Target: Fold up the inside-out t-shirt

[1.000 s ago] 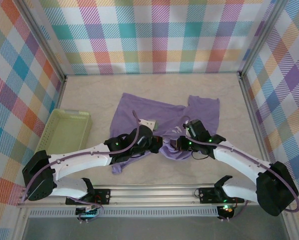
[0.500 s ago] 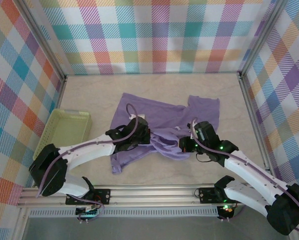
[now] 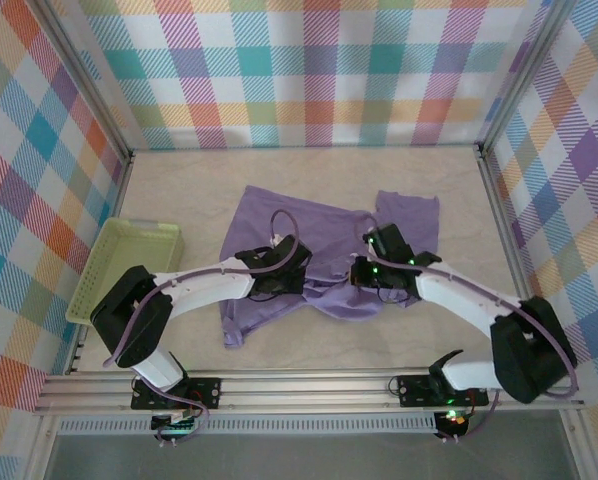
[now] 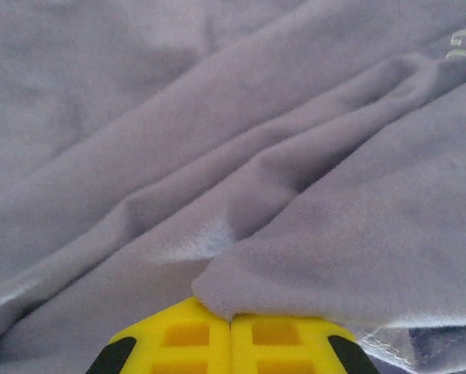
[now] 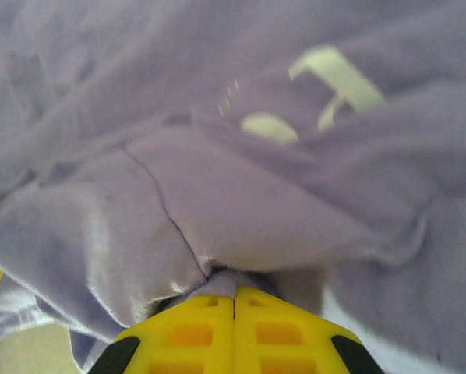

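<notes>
The robot's left gripper pinches a loose fold while the shirt's stitched edge lies free beside it, so it should open and take the shirt by that edge [image 4: 395, 350].
The inside-out t-shirt [image 3: 324, 225] is lavender and wrinkled, spread over the middle of the table with its near part bunched between the two arms. My left gripper [image 3: 301, 276] rests on the shirt's left half. In the left wrist view its yellow fingers [image 4: 186, 339] meet, and the left gripper [image 4: 231, 319] is shut on a fold of the shirt [image 4: 319, 257]. My right gripper [image 3: 358, 275] sits on the bunched middle. In the right wrist view the right gripper [image 5: 234, 294] is shut on a tuck of the shirt [image 5: 241, 210], with a pale label [image 5: 334, 78] beyond.
A light green tray [image 3: 129, 268] stands at the table's left side, beside the left arm. Checked walls close off the left, back and right. Bare table [image 3: 409, 335] lies between the shirt and the metal rail at the near edge.
Both grippers have moved away from the near edge and a little apart, drawing the bunched near part of the shirt up with them. Both stay shut on fabric.
</notes>
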